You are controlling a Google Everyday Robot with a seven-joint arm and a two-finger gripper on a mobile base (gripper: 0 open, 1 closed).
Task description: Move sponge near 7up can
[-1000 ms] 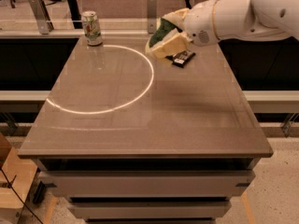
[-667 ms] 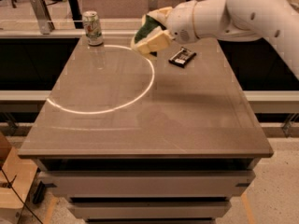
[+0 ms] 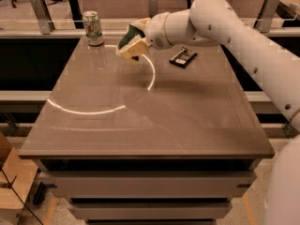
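My gripper is holding the sponge now. I need to release it on the table (image 3: 101, 47) just in front of the 7up can.
The 7up can (image 3: 93, 28) stands upright at the far left corner of the brown table (image 3: 140, 125). My gripper (image 3: 136, 39) is shut on the sponge (image 3: 130, 42), dark green top and pale yellow base, and holds it tilted just above the table's far side, a short way right of the can. The white arm reaches in from the right.
A flat black packet (image 3: 183, 57) lies on the table to the right of the gripper, under the arm. A bright ring of light arcs across the table top. Railings and posts stand behind the table's far edge.
My gripper has carried the sponge leftward, away from the black packet and closer to the can. The packet now shows fully.
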